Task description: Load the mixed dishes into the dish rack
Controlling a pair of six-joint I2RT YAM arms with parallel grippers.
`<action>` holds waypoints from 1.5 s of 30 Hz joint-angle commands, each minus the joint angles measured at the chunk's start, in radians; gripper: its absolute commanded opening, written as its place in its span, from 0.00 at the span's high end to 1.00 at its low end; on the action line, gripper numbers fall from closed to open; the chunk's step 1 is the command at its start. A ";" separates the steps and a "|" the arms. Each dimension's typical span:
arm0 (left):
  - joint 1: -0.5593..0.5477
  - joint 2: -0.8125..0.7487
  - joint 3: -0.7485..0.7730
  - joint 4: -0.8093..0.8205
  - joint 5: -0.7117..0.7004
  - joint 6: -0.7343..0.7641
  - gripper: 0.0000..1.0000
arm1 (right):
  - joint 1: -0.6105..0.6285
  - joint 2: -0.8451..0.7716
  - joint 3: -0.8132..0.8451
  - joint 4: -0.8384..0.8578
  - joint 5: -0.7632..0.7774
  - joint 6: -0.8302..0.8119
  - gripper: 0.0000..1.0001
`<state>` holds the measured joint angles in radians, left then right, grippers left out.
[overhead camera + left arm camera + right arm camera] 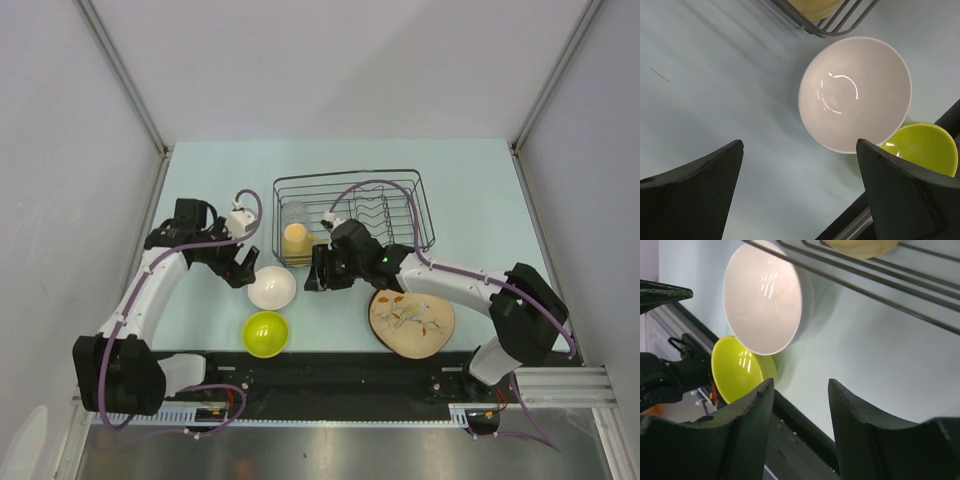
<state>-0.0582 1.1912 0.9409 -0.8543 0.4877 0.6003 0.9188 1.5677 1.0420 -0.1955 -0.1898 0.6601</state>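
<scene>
The robot's left gripper needs to next go to the white bowl's rim (253, 277) (804, 119), on the side facing away from the right gripper, and close there.
The black wire dish rack (424, 212) stands at mid-table, with a yellow-orange mug (296, 240) and a clear glass (294, 213) in its left end. A small white bowl (272, 287) sits on the table in front of the rack's left corner. A lime-green bowl (266, 333) sits just nearer. A tan leaf-pattern plate (411, 322) lies at the front right. My left gripper (240, 270) is open and empty, just left of the white bowl (855, 95). My right gripper (313, 268) is open and empty, just right of the white bowl (762, 295). The tan leaf-pattern plate is at the front right.
The black base rail (340, 372) runs along the near table edge, right in front of the green bowl (922, 147), which also shows in the right wrist view (735, 370). The rack's wires (865, 280) pass close above my right fingers. Grey walls enclose the table.
</scene>
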 commanded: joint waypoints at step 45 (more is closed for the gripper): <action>-0.037 0.193 -0.054 0.153 0.130 -0.108 1.00 | 0.002 -0.342 -0.007 -0.162 0.316 -0.083 0.44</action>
<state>-0.0940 1.4540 0.8089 -0.6399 0.5537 0.4828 0.9131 1.2491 1.0340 -0.3843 0.0906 0.5983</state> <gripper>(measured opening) 0.036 0.549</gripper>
